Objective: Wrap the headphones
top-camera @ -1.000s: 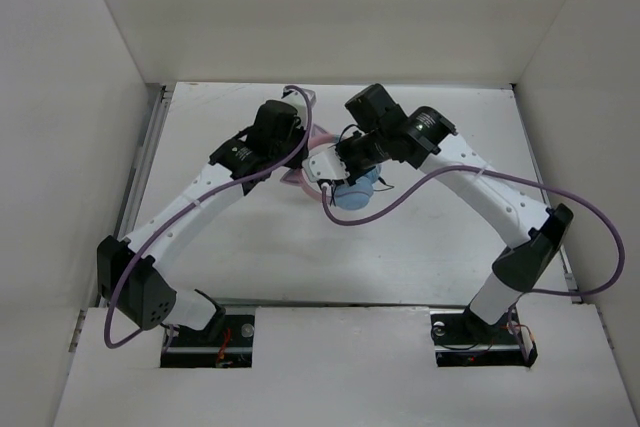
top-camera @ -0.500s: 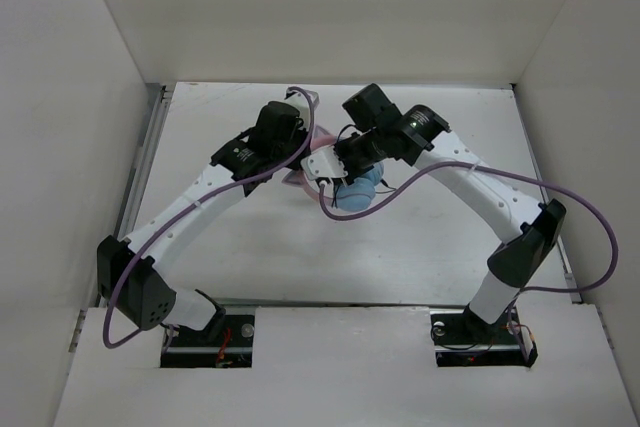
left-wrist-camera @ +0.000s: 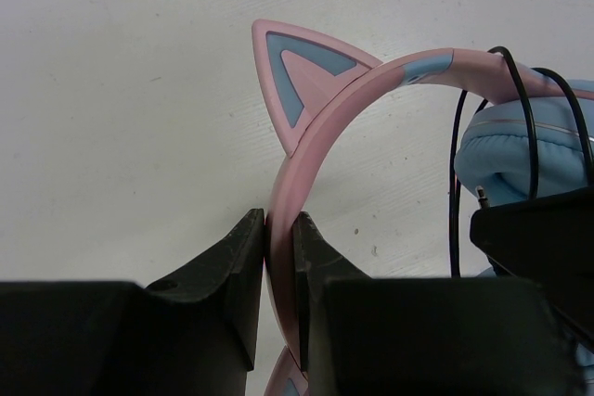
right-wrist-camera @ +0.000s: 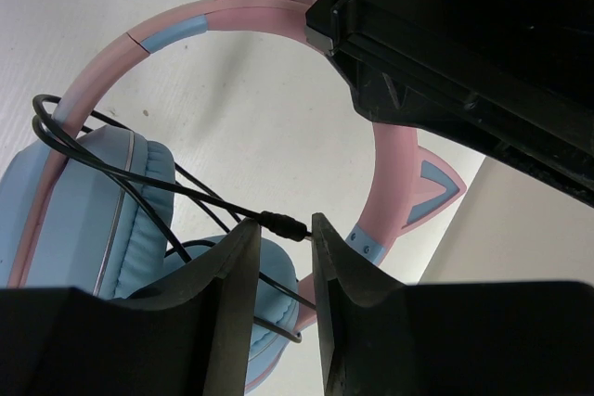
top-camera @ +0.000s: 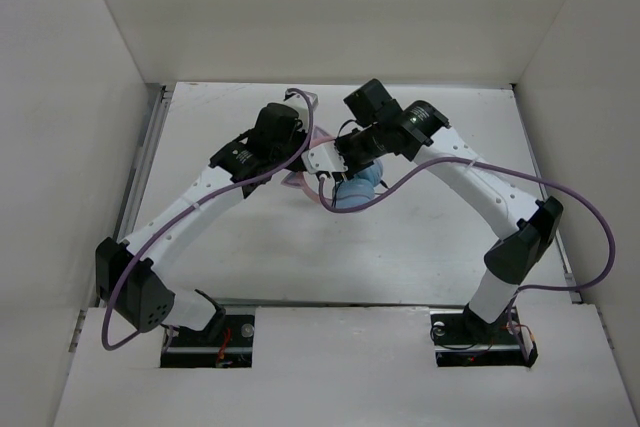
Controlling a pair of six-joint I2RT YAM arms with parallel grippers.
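Note:
Next, my left gripper releases the headphones on the white table [top-camera: 344, 159] under my right gripper, slightly toward the back wall.
The headphones are held up over the table's middle, with a pink cat-ear headband [left-wrist-camera: 316, 127] and light blue ear cups [top-camera: 352, 192]. My left gripper [left-wrist-camera: 278, 229] is shut on the headband just below one cat ear, and it also shows in the top view [top-camera: 300, 162]. My right gripper [right-wrist-camera: 285, 227] is slightly open around the plug [right-wrist-camera: 290, 225] of the thin black cable [right-wrist-camera: 111, 169]. The cable loops several times over the headband and an ear cup [right-wrist-camera: 93, 201]. The right gripper sits just above the cups in the top view [top-camera: 335, 169].
Thick purple robot cables [top-camera: 440, 162] hang along both arms. White walls enclose the white table [top-camera: 420, 237] on the left, back and right. The left gripper's black body [right-wrist-camera: 445, 53] is close beside the right gripper.
The right wrist has barely moved, but its gripper has opened slightly. The left arm and the headband have stayed almost still.

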